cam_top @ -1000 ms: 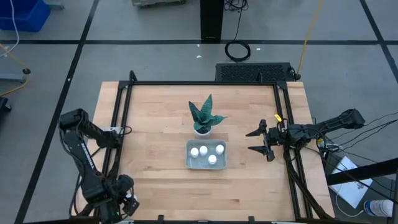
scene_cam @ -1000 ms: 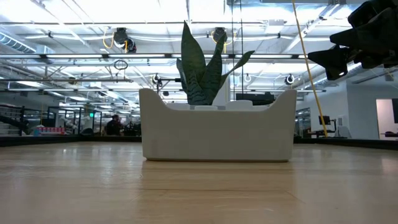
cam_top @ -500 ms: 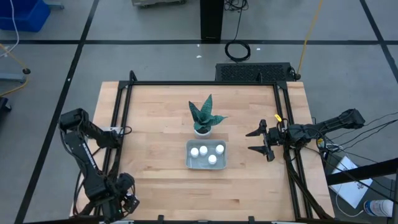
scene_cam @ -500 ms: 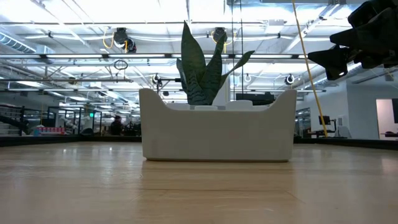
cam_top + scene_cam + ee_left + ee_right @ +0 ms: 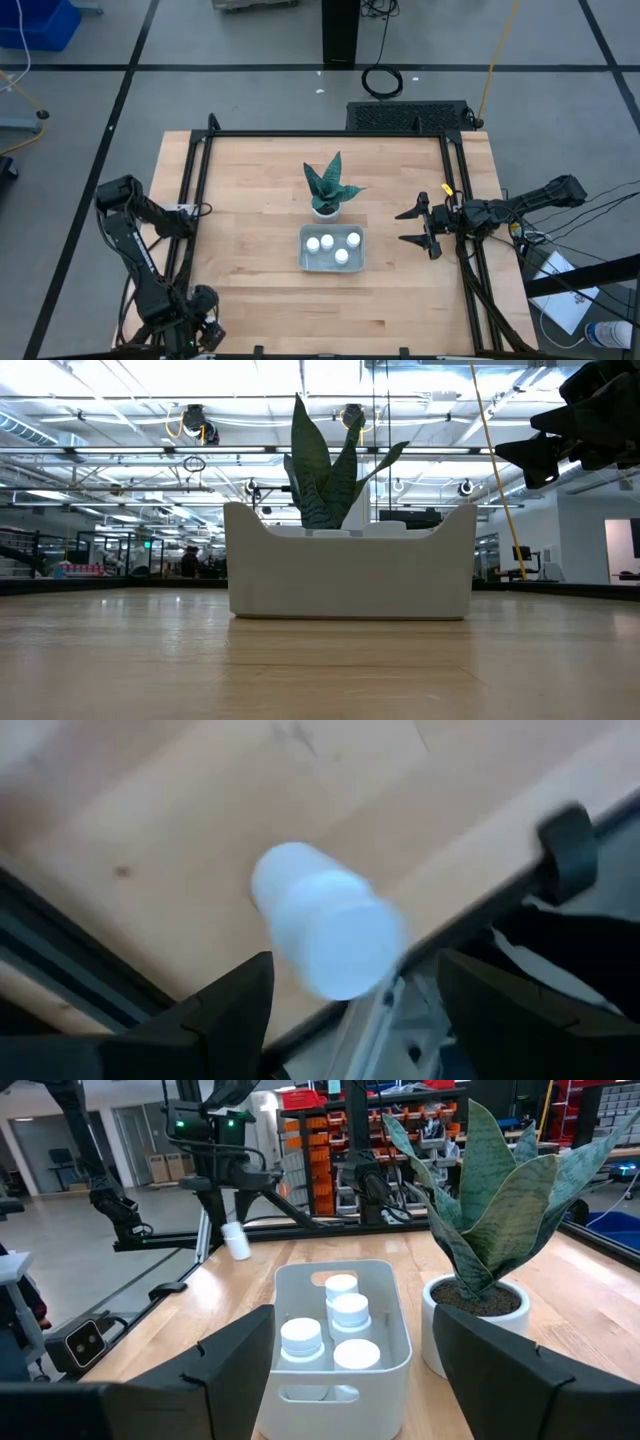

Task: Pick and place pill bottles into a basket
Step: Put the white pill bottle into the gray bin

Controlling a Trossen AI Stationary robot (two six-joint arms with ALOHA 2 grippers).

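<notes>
My left gripper is going to close on the cap of the loose white bottle point(image 5: 212, 315) point(image 5: 343, 942), with one finger on each side.
The pale grey-blue tray point(image 5: 303, 262) stands mid-table and holds several white pill bottles point(image 5: 333, 247), upright; they also show in the right wrist view point(image 5: 340, 1320). One more white bottle point(image 5: 325, 932) shows blurred between the wide-open fingers of my left gripper point(image 5: 205, 325), at the table's near left corner. In the right wrist view this bottle point(image 5: 237, 1240) is tilted under that gripper. My right gripper point(image 5: 400, 228) is open and empty, above the table to the right of the tray. My left gripper stands with a finger on either side of the loose bottle point(image 5: 325, 932), pointing down. A gap shows between the bottle and one finger point(image 5: 500, 1010). I cannot tell whether the other finger touches it.
A small white pot with a green spiky plant point(image 5: 325, 188) stands just beyond the tray's far side. Black rails point(image 5: 190, 230) run along the table's left, right and far edges. Bare wood lies to the left and right of the tray.
My left gripper has moved a little toward the table's near edge. The tray, its bottles and my right gripper have kept still.
</notes>
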